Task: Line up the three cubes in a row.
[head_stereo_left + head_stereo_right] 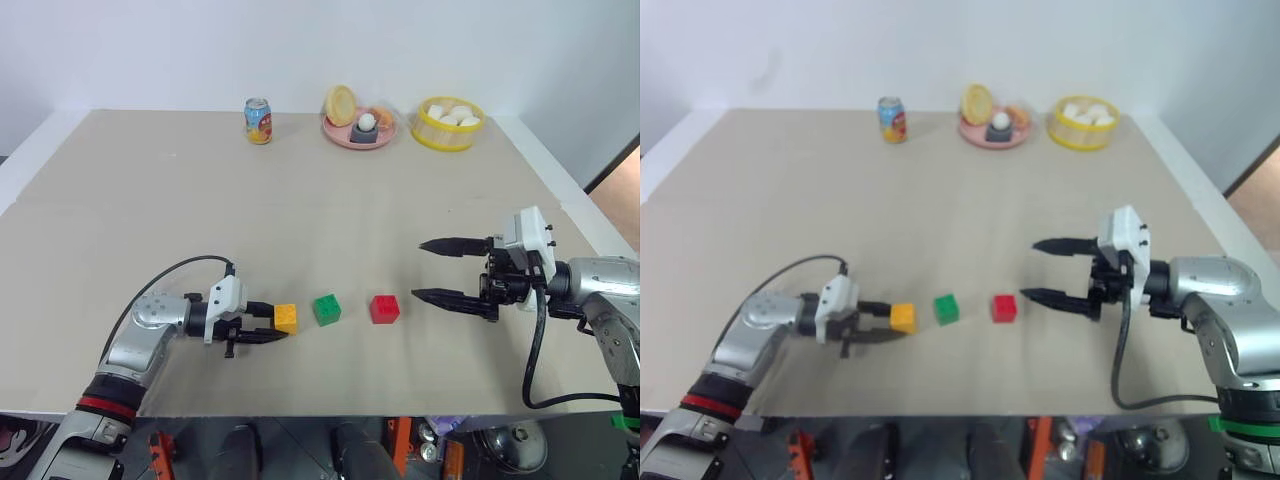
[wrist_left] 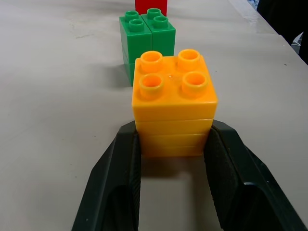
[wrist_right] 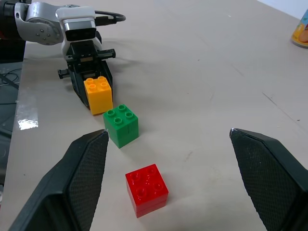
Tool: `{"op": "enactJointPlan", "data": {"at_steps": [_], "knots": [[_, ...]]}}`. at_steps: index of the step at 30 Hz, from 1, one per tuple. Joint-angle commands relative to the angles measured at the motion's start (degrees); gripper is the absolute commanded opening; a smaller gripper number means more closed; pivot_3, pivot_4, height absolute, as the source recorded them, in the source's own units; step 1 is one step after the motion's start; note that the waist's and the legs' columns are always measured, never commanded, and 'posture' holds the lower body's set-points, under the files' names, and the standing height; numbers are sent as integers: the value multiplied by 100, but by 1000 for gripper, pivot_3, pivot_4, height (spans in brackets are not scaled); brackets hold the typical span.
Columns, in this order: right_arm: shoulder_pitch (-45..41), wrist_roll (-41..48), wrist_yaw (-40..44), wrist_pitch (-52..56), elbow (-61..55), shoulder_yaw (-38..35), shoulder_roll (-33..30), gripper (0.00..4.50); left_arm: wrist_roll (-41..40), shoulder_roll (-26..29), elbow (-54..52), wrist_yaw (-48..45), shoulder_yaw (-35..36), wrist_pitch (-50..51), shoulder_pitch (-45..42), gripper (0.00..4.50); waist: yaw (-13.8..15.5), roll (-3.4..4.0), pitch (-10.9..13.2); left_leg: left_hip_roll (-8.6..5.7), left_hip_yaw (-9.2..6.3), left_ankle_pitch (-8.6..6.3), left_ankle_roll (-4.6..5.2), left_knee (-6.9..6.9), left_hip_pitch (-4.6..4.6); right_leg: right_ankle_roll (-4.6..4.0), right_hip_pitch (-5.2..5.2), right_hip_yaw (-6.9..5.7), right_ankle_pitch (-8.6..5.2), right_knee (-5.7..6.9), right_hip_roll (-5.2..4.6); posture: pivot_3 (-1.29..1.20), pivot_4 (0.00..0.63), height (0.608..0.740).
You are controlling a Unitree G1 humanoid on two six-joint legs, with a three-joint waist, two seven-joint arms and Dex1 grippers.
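Note:
I will put the orange-yellow cube down on the table, over a cube's width from the green cube [image 1: 265, 315] [image 2: 171, 196], with my left gripper.
Three studded cubes lie in a line near the table's front edge. The orange-yellow cube [image 1: 285, 318] is on the left, the green cube [image 1: 326, 309] in the middle and the red cube [image 1: 384, 308] on the right, with small gaps between them. My left gripper [image 1: 272, 327] comes in low from the left and is shut on the orange-yellow cube [image 2: 174, 106]; one black finger [image 2: 118, 183] presses each side of it. To the right of the red cube [image 3: 147, 189], my right gripper [image 1: 428, 270] hovers open above the table, holding nothing.
Along the far edge stand a soda can [image 1: 258, 121], a pink plate [image 1: 345, 136] with food and a small cup, and a yellow bowl [image 1: 446, 138] of white pieces. The front edge of the table [image 1: 330, 405] runs close in front of the cubes.

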Motion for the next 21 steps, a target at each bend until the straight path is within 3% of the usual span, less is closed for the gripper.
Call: {"op": "enactJointPlan", "data": {"at_steps": [1,21], "knots": [[-141,42,-35,-21,-116,-25,-18,4174,74,18,-91,50,35,-184,41,1275,2,0,0,0,0,0,0,0,0,0,0,0,0,0,0,0,150,740],[-402,-35,-23,-77,116,207,37,4174,-91,433,-69,109,389,-60,141,1275,17,1,0,4,2,1,1,3,4,-3,0,0,3,5,2,0,150,740]]}}
